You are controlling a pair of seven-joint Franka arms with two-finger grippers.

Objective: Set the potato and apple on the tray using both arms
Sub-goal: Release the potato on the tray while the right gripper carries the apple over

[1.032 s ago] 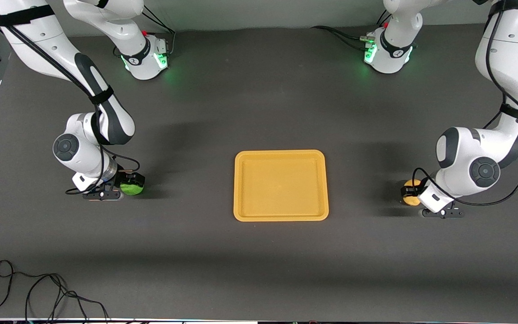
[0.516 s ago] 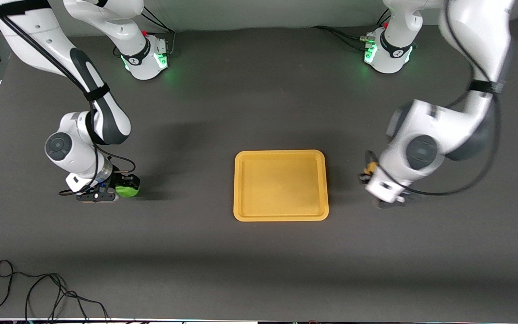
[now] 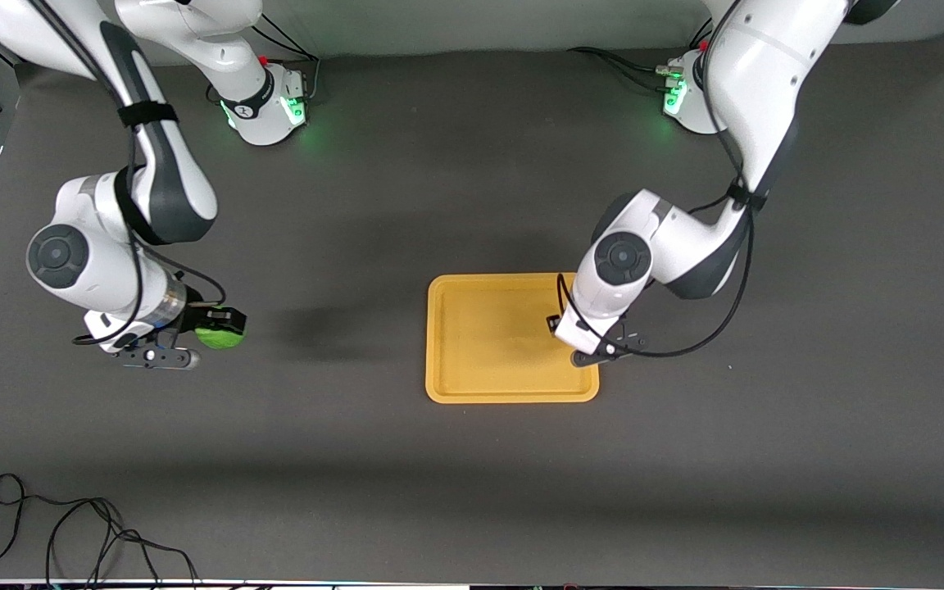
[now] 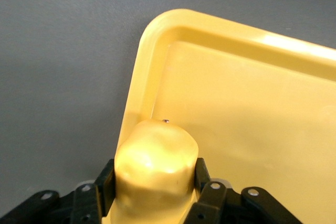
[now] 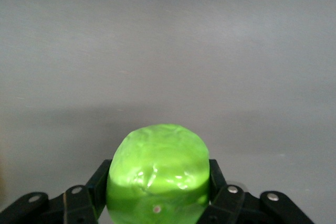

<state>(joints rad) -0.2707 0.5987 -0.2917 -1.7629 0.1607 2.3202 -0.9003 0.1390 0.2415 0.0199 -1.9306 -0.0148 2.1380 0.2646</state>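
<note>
I need to let go of the green apple with my right gripper on the orange-yellow tray's bare half (image 3: 485, 340), on the side away from my left gripper.
The orange-yellow tray (image 3: 488, 344) lies flat in the middle of the table. My left gripper (image 3: 558, 322) is over the part of the tray toward the left arm's end. It is shut on the yellow-tan potato (image 4: 156, 163). The wrist hides the potato in the front view. In the left wrist view the gripper (image 4: 153, 176) holds the potato over the tray (image 4: 247, 124), close to a rounded corner. My right gripper (image 3: 222, 325) is shut on the green apple (image 3: 217, 337), lifted over the bare table toward the right arm's end. In the right wrist view the apple (image 5: 159, 166) fills the gripper (image 5: 159, 178).
The dark table mat (image 3: 472, 492) spreads all round the tray. A loose black cable (image 3: 70, 533) lies at the table's near corner, at the right arm's end. The arm bases (image 3: 267, 102) stand along the edge farthest from the front camera.
My left arm has carried the potato from the table at its own end to over the tray. My right gripper has risen with the apple and shifted slightly away from the tray.
</note>
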